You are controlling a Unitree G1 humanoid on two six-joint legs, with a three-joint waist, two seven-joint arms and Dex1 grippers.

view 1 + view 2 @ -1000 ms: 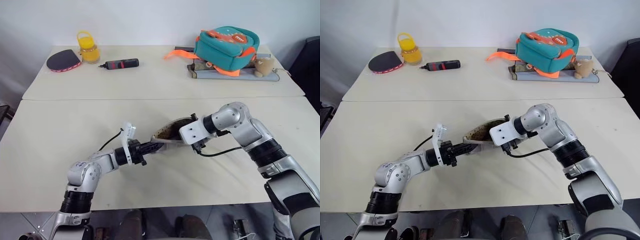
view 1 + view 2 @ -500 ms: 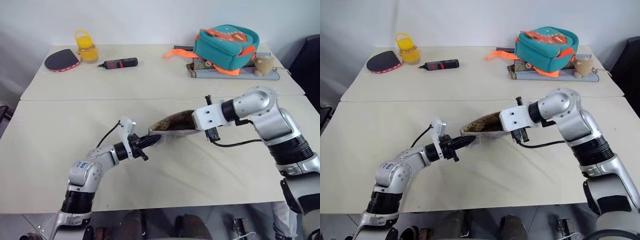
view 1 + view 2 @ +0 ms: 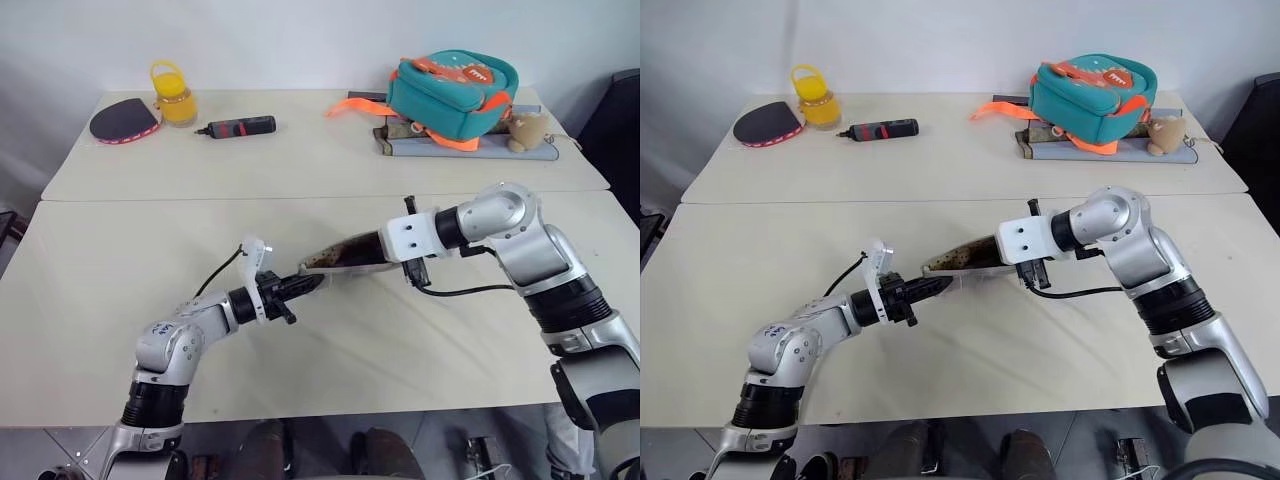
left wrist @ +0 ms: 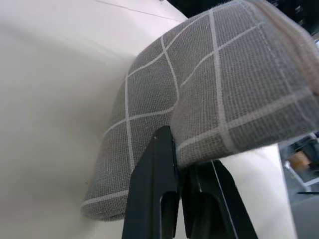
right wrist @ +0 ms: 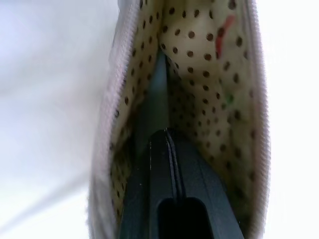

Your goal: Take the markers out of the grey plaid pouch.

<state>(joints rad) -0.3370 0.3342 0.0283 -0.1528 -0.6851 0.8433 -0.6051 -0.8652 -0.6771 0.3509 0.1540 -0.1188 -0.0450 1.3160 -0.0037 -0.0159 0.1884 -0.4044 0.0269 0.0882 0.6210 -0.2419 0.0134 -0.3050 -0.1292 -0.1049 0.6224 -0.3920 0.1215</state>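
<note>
I pinch far from the pouch's rim and its opening stays narrow, so next my left gripper opens and pinches closer to the pouch's rim (image 4: 284, 114).
The grey plaid pouch (image 3: 345, 258) hangs a little above the near table, stretched between my two grippers with its speckled lining showing along the top. At its near left end my left gripper (image 4: 179, 159) is shut, pinching a fold of the plaid fabric (image 4: 224, 99). From the right, my right gripper (image 5: 167, 130) reaches into the pouch's open mouth with its fingers pressed together. A slim pale strip (image 5: 157, 84) runs on from the fingertips between the dotted lining walls. I cannot tell whether it is one of the markers or whether it is held.
On the far table are a teal backpack (image 3: 452, 85) with orange straps, a plush toy (image 3: 527, 130), a thick black-and-red tool (image 3: 240, 127), a yellow jar (image 3: 172, 95) and a dark paddle (image 3: 122, 122). A seam (image 3: 300, 197) divides the two tables.
My right gripper has risen and drawn to the right inside the pouch. The pouch, bulging with a wide mouth before, is now pulled long and narrow. The left gripper keeps its pinch.
</note>
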